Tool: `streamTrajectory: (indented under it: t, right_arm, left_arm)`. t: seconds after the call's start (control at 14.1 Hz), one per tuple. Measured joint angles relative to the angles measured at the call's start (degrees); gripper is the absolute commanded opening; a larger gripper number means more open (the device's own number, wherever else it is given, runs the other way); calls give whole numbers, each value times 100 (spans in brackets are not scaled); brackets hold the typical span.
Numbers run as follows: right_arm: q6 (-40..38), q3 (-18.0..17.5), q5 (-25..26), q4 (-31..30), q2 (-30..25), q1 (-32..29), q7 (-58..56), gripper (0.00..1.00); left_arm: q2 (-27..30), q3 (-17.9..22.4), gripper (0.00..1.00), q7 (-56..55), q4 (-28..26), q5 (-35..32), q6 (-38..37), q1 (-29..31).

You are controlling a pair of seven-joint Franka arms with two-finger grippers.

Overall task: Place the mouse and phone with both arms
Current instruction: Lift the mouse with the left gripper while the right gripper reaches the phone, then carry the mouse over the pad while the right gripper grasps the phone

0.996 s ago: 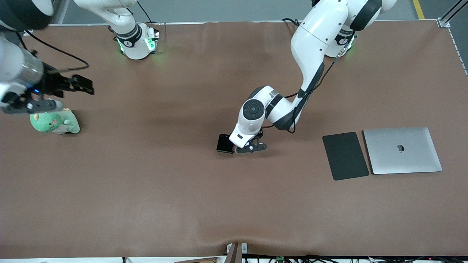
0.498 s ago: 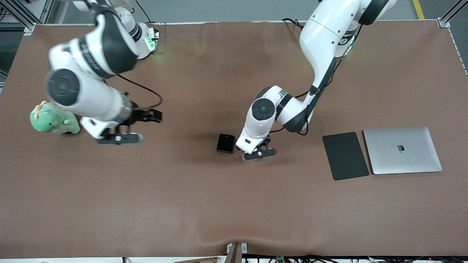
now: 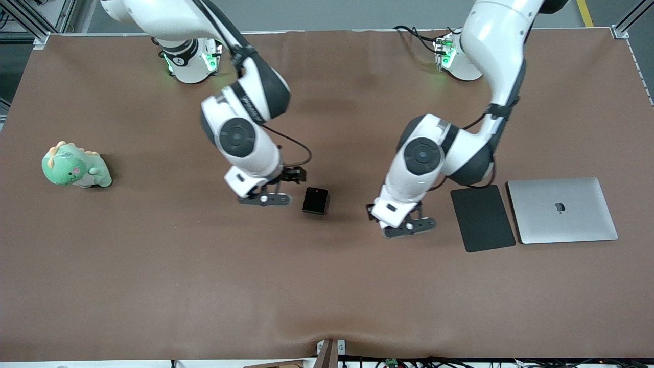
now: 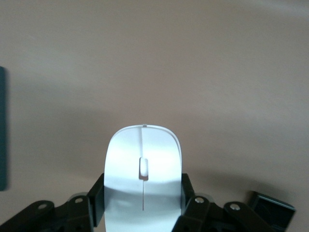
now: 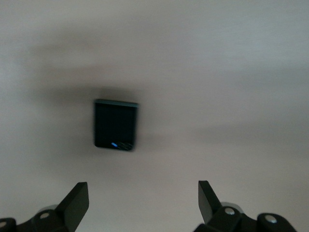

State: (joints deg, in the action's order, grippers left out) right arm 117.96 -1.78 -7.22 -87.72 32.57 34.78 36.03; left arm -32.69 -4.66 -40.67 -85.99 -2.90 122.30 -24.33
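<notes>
The robot's right gripper needs to go to the black phone next and close on its two opposite sides, around the phone's middle (image 3: 316, 200) (image 5: 115, 124).
The black phone (image 3: 315, 200) lies flat on the brown table near its middle. It also shows in the right wrist view (image 5: 116, 124). My right gripper (image 3: 284, 185) is open and empty, well above the table beside the phone toward the right arm's end. Its fingers (image 5: 77, 200) stand wide apart, short of the phone. My left gripper (image 3: 404, 226) is over the table between the phone and the dark grey mat (image 3: 482, 218). It is shut on the white mouse (image 4: 143, 174), which its fingers (image 4: 96, 193) grip at both sides. The hand hides the mouse in the front view.
A closed silver laptop (image 3: 562, 210) lies beside the mat toward the left arm's end. A green plush dinosaur (image 3: 75, 166) sits near the right arm's end. The mat's edge shows in the left wrist view (image 4: 2, 130).
My right arm has swung from over the plush dinosaur to just beside the phone. My left gripper has moved from the phone toward the mat.
</notes>
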Motion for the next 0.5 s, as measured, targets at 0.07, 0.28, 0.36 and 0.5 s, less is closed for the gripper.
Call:
streamTrajectory:
  t: [0.07,0.28,0.36,0.5]
  right_arm:
    - [341,4,2,7,237,141,69,100]
    - [1049,22,4,61,812,325,126,100]
    - [1070,44,4,121,925,323,126,100]
    - [1069,92,2,189,1039,317,151,100]
  left_arm:
    - [105,-30,59,174,-57,0,-115,185]
    - [369,-59,58,678,-450,0,-203,662]
    - [432,-63,58,853,-603,0,-203,810]
    - [503,-69,58,1224,-828,0,-203,1122]
